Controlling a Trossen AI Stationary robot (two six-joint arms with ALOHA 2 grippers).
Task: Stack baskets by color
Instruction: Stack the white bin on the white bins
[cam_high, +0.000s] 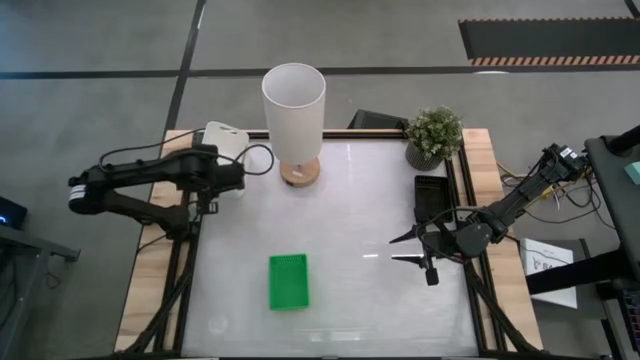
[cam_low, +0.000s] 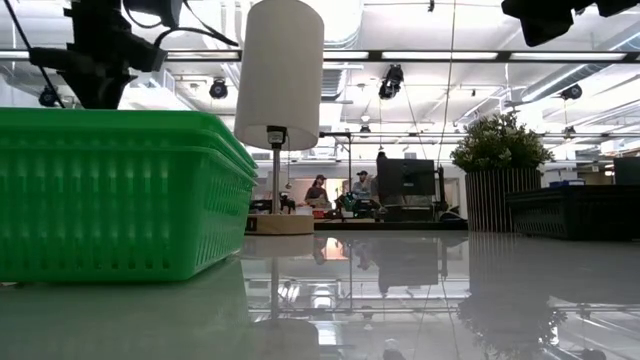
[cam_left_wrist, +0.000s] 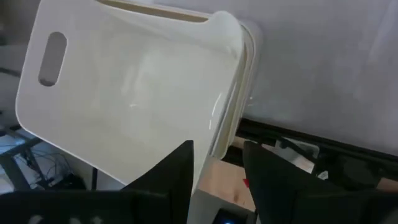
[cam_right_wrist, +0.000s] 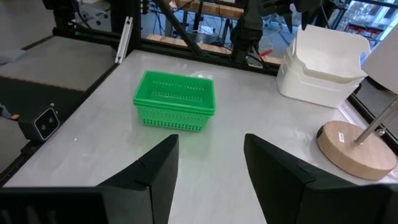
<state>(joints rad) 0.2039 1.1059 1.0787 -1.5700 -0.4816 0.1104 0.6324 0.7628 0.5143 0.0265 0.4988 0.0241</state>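
I can see the top white basket lying crooked on the white stack, so next I grip that basket's side (cam_left_wrist: 216, 127) with my left gripper and straighten it before moving on.
White baskets (cam_high: 222, 138) sit nested at the table's far left corner; the top one (cam_right_wrist: 326, 43) lies askew in the ones below it. My left gripper (cam_left_wrist: 217, 146) is open just above that stack, slanting down, with the top basket's wall between its fingers. A green basket (cam_high: 288, 281) rests flat on its base near the front middle. A black basket (cam_high: 432, 195) sits by the right edge. My right gripper (cam_high: 402, 250) hangs open above the table's right part, holding nothing. My left gripper stands slanting from above with one finger (cam_left_wrist: 177, 171) inside the top white basket and one outside its wall (cam_left_wrist: 217, 134), near a corner. I cannot tell whether either finger touches the wall. The basket rests on the stack below.
A tall white lamp (cam_high: 293, 110) on a wooden foot stands at the far middle, next to the white stack. A small potted plant (cam_high: 433, 135) is at the far right corner, behind the black basket. Bare tabletop lies between the green basket and the lamp.
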